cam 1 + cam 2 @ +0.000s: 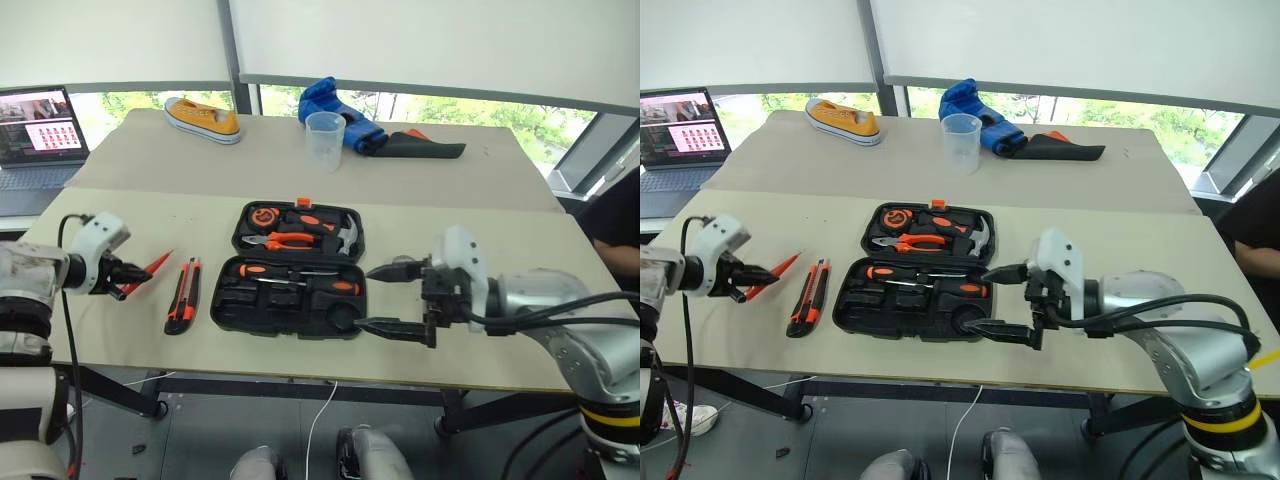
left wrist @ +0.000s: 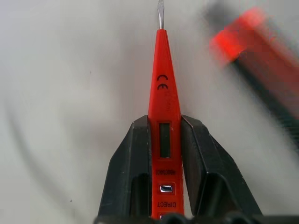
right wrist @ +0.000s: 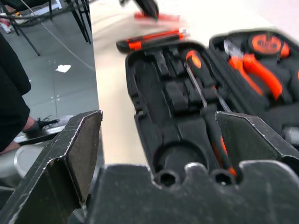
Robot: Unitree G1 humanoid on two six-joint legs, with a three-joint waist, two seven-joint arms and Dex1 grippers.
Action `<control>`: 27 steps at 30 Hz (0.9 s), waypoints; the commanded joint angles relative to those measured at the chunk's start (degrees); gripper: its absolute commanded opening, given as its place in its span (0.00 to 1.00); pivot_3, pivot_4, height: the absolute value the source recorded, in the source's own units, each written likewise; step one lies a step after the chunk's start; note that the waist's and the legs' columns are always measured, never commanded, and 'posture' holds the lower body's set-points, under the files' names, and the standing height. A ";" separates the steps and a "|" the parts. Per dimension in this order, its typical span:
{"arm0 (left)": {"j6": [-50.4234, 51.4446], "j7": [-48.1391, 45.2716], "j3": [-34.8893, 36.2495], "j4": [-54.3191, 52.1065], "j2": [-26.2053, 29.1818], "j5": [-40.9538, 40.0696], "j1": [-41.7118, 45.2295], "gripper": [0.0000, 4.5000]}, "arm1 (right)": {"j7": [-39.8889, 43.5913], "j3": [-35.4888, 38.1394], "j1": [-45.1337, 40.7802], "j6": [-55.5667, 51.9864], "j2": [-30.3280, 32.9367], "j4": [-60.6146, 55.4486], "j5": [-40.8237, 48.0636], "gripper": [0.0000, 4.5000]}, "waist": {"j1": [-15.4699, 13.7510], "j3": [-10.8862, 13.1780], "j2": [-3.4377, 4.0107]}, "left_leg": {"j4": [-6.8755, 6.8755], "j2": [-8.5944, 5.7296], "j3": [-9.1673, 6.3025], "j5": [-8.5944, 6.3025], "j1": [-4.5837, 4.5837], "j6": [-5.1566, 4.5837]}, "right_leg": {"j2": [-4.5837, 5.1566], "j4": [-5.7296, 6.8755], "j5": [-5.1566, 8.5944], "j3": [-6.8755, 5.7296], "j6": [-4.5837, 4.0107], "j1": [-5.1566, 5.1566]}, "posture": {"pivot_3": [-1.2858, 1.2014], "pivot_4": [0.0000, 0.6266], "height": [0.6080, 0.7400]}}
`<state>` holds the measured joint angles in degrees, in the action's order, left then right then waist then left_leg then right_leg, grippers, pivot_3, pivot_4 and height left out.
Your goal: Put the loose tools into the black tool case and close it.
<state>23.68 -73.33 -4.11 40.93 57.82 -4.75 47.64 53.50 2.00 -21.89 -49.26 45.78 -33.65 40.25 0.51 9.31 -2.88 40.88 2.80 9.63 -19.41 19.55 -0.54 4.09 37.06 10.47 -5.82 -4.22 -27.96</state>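
Observation:
Next, my left gripper lets go of the tester screwdriver in the case's near half [image 1: 262, 286], just in front of the screwdrivers.
The black tool case [image 1: 224, 303] lies open mid-table, pliers, a hammer and a tape measure in its lid. Two orange-and-black screwdrivers [image 1: 262, 270] [image 1: 338, 286] lie in its near half. My left gripper [image 1: 138, 271] hovers over the table left of the case, shut on the slim orange tester screwdriver [image 2: 163, 107], whose metal tip points away from the fingers [image 2: 128, 172]. The orange-black utility knife [image 1: 182, 295] lies between that gripper and the case. My right gripper [image 1: 367, 297] stands open at the case's near right corner, nothing between its fingers. I cannot make out a tape roll.
On the far table sit a yellow shoe [image 1: 203, 118], a clear plastic cup [image 1: 324, 139], a blue glove [image 1: 338, 110] and a slim black pouch [image 1: 425, 149]. A laptop [image 1: 35, 140] stands at far left. A person's dark sleeve [image 1: 618, 230] shows at the right edge.

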 commanded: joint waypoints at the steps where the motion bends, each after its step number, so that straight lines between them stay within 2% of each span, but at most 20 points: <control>1: 0.25 -9.42 0.32 -11.86 0.46 -4.60 2.13 0.10 | 0.53 2.38 1.06 -0.63 1.52 -3.23 3.44 1.00 | -0.38 0.00 0.00 | 0.01 -0.02 0.04 0.00 0.00 0.00 | 0.02 0.00 0.00 -0.03 0.00 0.00 | 0.52 0.24 0.88; 5: -6.92 -13.10 -8.88 -18.67 -6.98 -0.20 5.23 0.10 | -2.81 2.62 1.77 0.00 0.84 -4.30 2.58 1.00 | -0.59 0.00 0.00 | 0.04 -0.15 -0.02 0.00 -0.11 -0.02 | 0.02 0.01 0.02 0.11 0.05 0.16 | 0.52 0.24 0.88; 8: -12.24 -12.87 -12.75 -15.75 -12.69 2.89 7.86 0.10 | -4.76 2.55 2.24 0.01 0.63 -4.80 2.41 1.00 | -1.22 0.00 -0.01 | 0.16 -0.13 -0.05 0.00 -0.23 -0.03 | 0.06 -0.11 0.13 0.09 0.24 0.57 | 0.52 0.24 0.88; 12: -19.70 -14.83 -16.12 -11.00 -16.74 5.23 9.18 0.10 | -6.75 3.41 3.73 -0.65 0.72 -6.54 3.61 1.00 | -0.35 0.01 -0.04 | 0.18 -0.08 -0.35 -0.01 -0.16 -0.11 | -0.10 -0.20 0.11 0.38 0.33 0.60 | 0.52 0.24 0.88; 18: -23.90 -16.82 -18.56 -5.93 -19.86 8.27 11.51 0.10 | -9.28 4.34 5.13 -0.81 1.11 -7.98 4.57 1.00 | -0.16 0.01 -0.04 | 0.14 -0.07 -0.53 -0.02 -0.24 -0.12 | -0.08 -0.21 0.09 0.27 0.29 0.68 | 0.52 0.24 0.88; 22: -26.03 -18.83 -19.85 -3.22 -18.89 10.08 11.92 0.10 | -10.54 4.88 6.07 -0.85 1.45 -8.96 5.17 1.00 | -0.20 0.01 -0.04 | 0.21 -0.06 -0.62 -0.09 -0.23 -0.28 | -0.07 -0.30 0.16 0.24 0.54 0.68 | 0.52 0.24 0.88; 27: -28.88 -16.36 -20.07 0.96 -19.95 13.41 12.48 0.10 | -11.45 5.31 6.90 -0.75 1.62 -9.67 5.60 1.00 | -0.29 0.01 -0.04 | 0.20 -0.07 -0.66 -0.17 -0.22 -0.41 | -0.01 -0.32 0.09 0.23 0.43 0.69 | 0.52 0.24 0.88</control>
<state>-3.91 -90.76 -23.83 40.80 37.89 6.81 58.61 42.53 5.28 -14.82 -50.15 46.78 -41.30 44.32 0.22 9.32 -2.92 41.08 2.72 8.96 -19.59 19.32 -0.97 4.11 36.73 10.51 -5.60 -3.83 -27.26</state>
